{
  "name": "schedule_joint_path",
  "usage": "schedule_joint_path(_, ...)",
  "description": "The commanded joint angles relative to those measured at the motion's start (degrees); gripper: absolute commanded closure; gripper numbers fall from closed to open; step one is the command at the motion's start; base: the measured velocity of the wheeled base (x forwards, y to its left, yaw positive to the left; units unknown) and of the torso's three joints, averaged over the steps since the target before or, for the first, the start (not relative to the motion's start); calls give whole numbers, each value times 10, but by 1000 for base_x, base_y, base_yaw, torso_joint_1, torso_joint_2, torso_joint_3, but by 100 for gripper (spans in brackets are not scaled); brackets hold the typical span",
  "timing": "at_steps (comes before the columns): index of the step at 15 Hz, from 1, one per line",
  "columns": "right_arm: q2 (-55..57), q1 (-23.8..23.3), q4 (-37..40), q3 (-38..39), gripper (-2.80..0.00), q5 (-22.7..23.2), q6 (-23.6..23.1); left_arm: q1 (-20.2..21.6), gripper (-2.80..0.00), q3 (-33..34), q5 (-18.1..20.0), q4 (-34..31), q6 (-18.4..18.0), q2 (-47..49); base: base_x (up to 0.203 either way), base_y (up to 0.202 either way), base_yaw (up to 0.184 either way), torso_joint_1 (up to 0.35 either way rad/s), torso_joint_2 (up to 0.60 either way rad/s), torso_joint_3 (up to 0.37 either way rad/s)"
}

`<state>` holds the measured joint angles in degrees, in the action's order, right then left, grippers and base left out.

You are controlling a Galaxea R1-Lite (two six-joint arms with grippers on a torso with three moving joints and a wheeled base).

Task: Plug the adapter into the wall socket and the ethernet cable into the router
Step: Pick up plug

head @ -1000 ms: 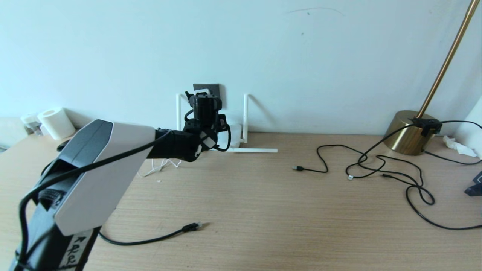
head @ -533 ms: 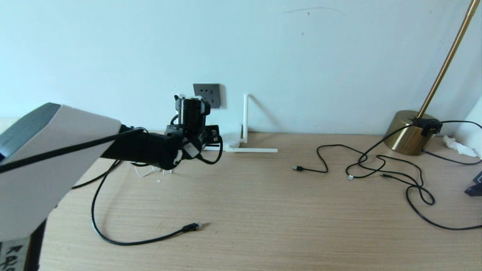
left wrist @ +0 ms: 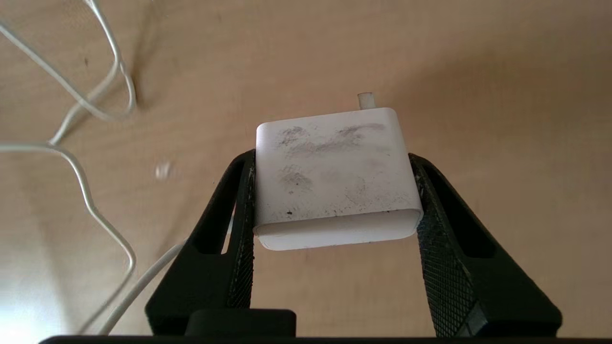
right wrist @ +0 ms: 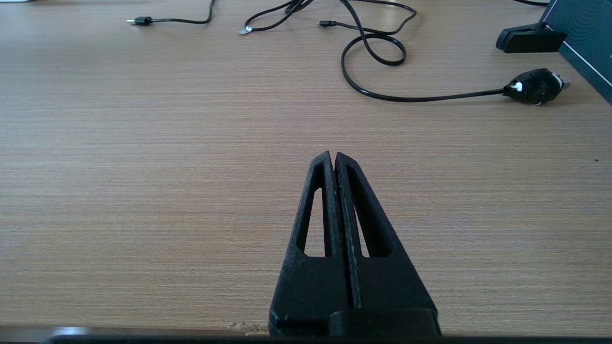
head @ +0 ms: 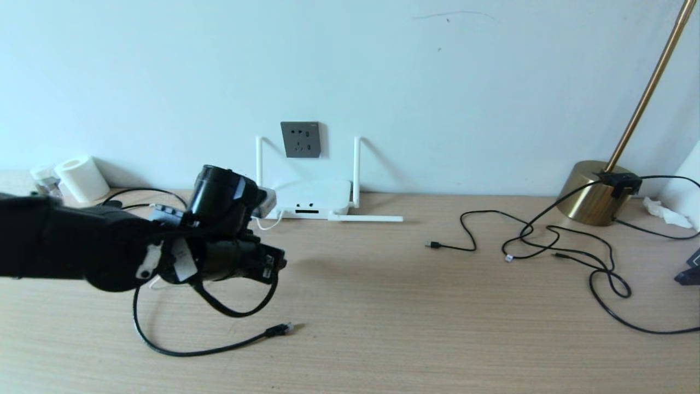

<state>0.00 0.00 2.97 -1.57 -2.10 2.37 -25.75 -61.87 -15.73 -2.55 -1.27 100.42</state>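
Next, I let go of the adapter with my left gripper on the desk (head: 269,285) just behind the ethernet cable's clear-tipped plug, toward the router. The adapter hangs above the desk now.
My left gripper (left wrist: 331,157) is shut on the adapter (left wrist: 334,177), a scuffed white block clamped between both pads, with its thin white cord (left wrist: 86,191) looping over the desk below. In the head view that gripper (head: 261,201) hangs above the desk left of the router (head: 313,198), which sits against the wall under the dark grey wall socket (head: 300,139). The ethernet cable (head: 208,349) curls across the near desk, and its clear-tipped plug (head: 280,329) lies free. My right gripper (right wrist: 333,155) is shut and empty, low over bare desk.
Thin black USB cables (head: 525,241) sprawl at the right beside a brass lamp base (head: 593,191). A paper roll (head: 82,178) stands at the far left by the wall. A black plug (right wrist: 533,86) and a dark box (right wrist: 581,33) lie ahead of the right gripper.
My left arm has drawn back from the wall socket, down and to the left, still gripping the adapter. The socket and router now show in full. The right arm has not moved.
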Motion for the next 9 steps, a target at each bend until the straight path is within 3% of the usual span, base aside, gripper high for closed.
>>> schedule_joint_path(1,0,0,0,0,0,0,0,1,0,-53,25,-145,-3,-25,0,0,0,0,0,0)
schedule_joint_path(9,0,0,0,0,0,0,0,17,0,-319,136,-451,-8,123,0,0,0,0,0,0)
